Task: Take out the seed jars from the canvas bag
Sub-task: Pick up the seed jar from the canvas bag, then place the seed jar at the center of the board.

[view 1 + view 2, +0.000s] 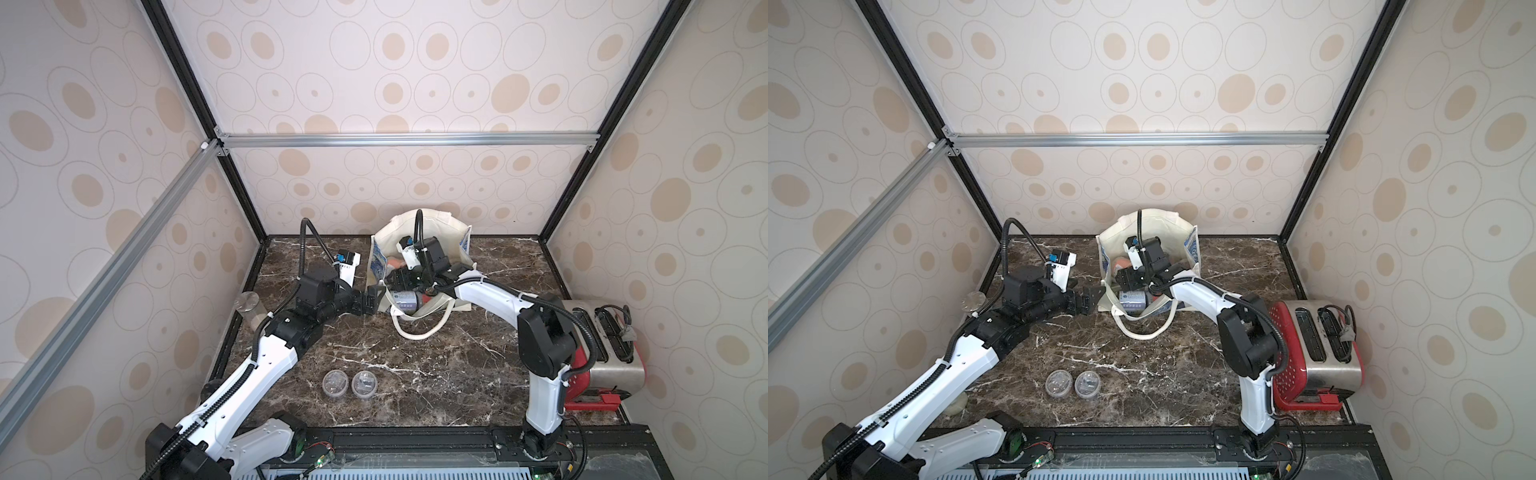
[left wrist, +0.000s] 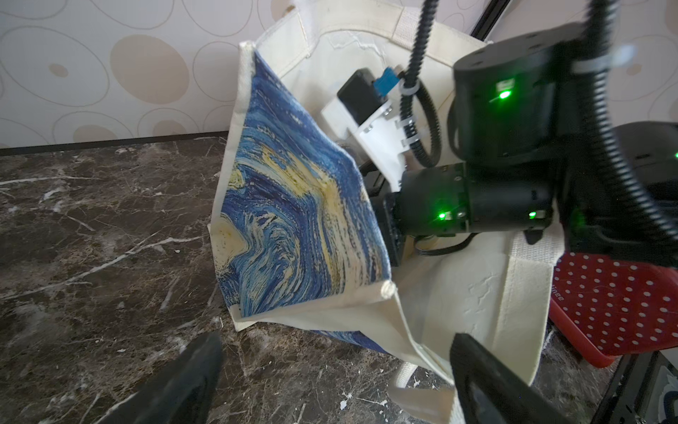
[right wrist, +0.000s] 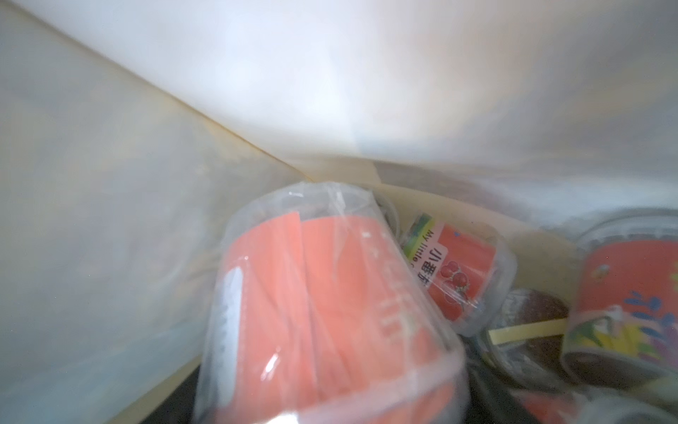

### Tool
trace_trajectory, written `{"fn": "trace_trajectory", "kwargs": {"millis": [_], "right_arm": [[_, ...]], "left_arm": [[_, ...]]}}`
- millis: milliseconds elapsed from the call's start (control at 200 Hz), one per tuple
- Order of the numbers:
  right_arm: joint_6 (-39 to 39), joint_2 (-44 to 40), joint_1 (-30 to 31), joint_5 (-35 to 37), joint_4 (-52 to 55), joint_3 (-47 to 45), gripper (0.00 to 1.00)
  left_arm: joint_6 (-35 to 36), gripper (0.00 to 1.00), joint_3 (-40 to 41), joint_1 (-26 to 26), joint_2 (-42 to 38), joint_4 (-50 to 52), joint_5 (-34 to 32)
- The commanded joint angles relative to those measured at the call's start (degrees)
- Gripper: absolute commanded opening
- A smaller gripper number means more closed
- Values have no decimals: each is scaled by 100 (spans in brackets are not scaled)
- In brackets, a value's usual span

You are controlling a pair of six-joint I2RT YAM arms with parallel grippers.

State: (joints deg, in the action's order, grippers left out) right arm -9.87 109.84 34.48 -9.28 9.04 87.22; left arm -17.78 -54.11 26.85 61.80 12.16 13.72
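I have the red-labelled seed jar to put down with my right gripper. I need to set it on the table (image 1: 397, 385), close beside the two jars on their toaster side.
The canvas bag (image 1: 436, 224) (image 1: 1158, 226) stands open at the back of the table, and its blue swirl side (image 2: 293, 220) fills the left wrist view. My right gripper (image 1: 398, 279) (image 3: 330, 403) reaches down inside the bag, shut on a red-labelled seed jar (image 3: 323, 301) that fills the space between its fingers. Around it lie several more jars (image 3: 462, 271), and a purple-labelled one (image 1: 405, 301) shows at the bag's mouth. Two jars (image 1: 335, 384) (image 1: 364, 384) stand on the table in front. My left gripper (image 1: 374, 301) (image 2: 337, 381) is open at the bag's near left corner, holding nothing.
A red and silver toaster (image 1: 602, 345) (image 1: 1320, 349) stands at the right edge. A taller clear cylinder (image 1: 249, 309) (image 1: 974, 301) stands by the left wall behind my left arm. A white strap handle (image 1: 419, 332) loops onto the marble in front of the bag.
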Motion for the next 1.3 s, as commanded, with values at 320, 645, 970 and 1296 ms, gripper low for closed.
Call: {"fn": "trace_trajectory", "kwargs": {"millis": [320,645,970,1296], "right_arm": [[81,-2282,-25,-995,437,-858,64],[1374,-3618,869,-1160,2438,-1152,63],[1708,-3597,2670,-19,4186,-1614,64],[2004,-2193,3567,1677,5138,-1667,62]], "left_arm": [[-595,98,-267,-413,266,10,-1055],[-1039,98,-66,-1197,345,-318,-1013],[-1143,98,26,-1323,453,-251,-972],[-1110,98,197,-1388,286,-176,-969]]}}
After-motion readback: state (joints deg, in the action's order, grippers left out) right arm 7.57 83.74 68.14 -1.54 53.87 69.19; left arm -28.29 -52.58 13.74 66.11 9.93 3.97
